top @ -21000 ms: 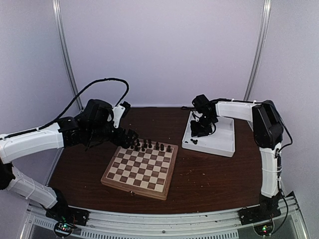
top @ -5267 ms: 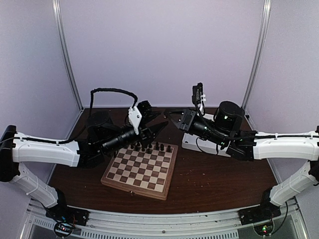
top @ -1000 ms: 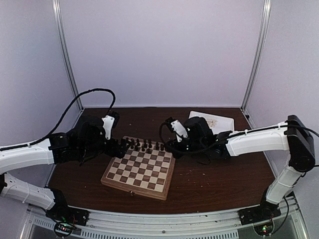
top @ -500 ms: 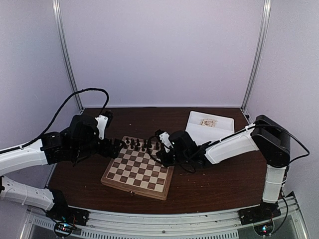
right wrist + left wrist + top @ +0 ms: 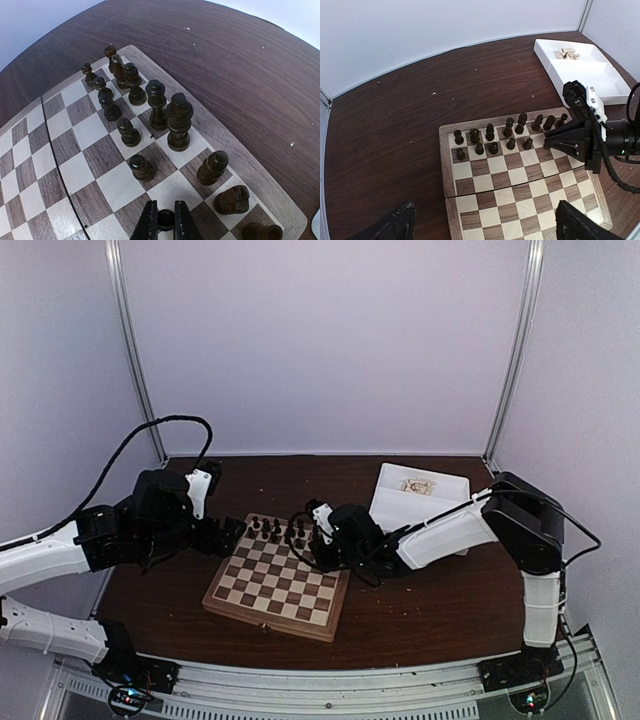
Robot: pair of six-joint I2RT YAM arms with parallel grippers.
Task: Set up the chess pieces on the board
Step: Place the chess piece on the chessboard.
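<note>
The robot's right gripper needs to release the dark pawn on the empty light square [image 5: 311, 548] [image 5: 175, 194] in front of the dark bishop.
The board [image 5: 280, 580] lies at the table's middle, also in the left wrist view [image 5: 520, 190] and right wrist view [image 5: 85, 165]. Dark chess pieces [image 5: 285, 531] fill most of its two far rows [image 5: 510, 137] [image 5: 150, 110]. My right gripper [image 5: 166, 220] is shut on a dark pawn [image 5: 165, 219], low over the second row near the board's right end [image 5: 312, 552]. My left gripper [image 5: 232, 532] hovers at the board's far left corner; its wide-apart fingertips [image 5: 395, 225] show it open and empty.
A white compartment tray [image 5: 420, 502] stands at the back right with a few pale pieces [image 5: 417, 485] in its far section [image 5: 568, 52]. Brown tabletop surrounds the board.
My right arm swung from the tray to the board, carrying the dark pawn, and lowered toward the second row's right end. My left gripper drew back slightly to the left.
</note>
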